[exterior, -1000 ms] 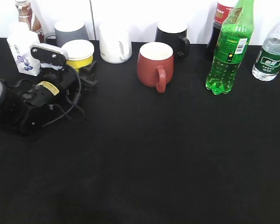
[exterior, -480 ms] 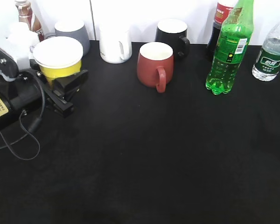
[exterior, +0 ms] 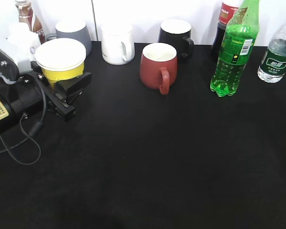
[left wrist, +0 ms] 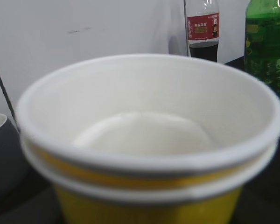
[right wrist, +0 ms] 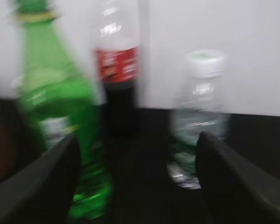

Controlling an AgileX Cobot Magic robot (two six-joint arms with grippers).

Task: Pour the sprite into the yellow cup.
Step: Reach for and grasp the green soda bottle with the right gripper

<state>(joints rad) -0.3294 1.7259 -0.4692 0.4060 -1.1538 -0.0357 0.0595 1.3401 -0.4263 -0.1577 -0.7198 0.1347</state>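
The sprite is the next thing for my right gripper to go to. It should grab the green bottle's lower body (exterior: 228,70) (right wrist: 87,164), just under the label with the barcode.
The yellow cup (exterior: 61,61) with a white rim is held upright in my left gripper (exterior: 66,90) at the left, lifted off the table. It fills the left wrist view (left wrist: 144,154), empty inside. The sprite (exterior: 232,52), a tall green bottle, stands upright at the back right. In the blurred right wrist view the sprite (right wrist: 56,121) is at the left. My right gripper (right wrist: 137,186) is open and empty with its fingers wide apart, some way short of the bottles. The right arm only just shows at the right edge of the exterior view.
A red mug (exterior: 158,66) stands mid-table. White (exterior: 117,44), black (exterior: 176,33) and grey (exterior: 73,31) mugs line the back. A cola bottle (exterior: 225,24) and a water bottle (exterior: 279,50) flank the sprite. A white carton (exterior: 22,38) stands at the back left.
My left gripper took hold of the yellow cup and lifted it up and toward the camera. Over the last half second it barely shifted. The bottles and mugs stayed put.
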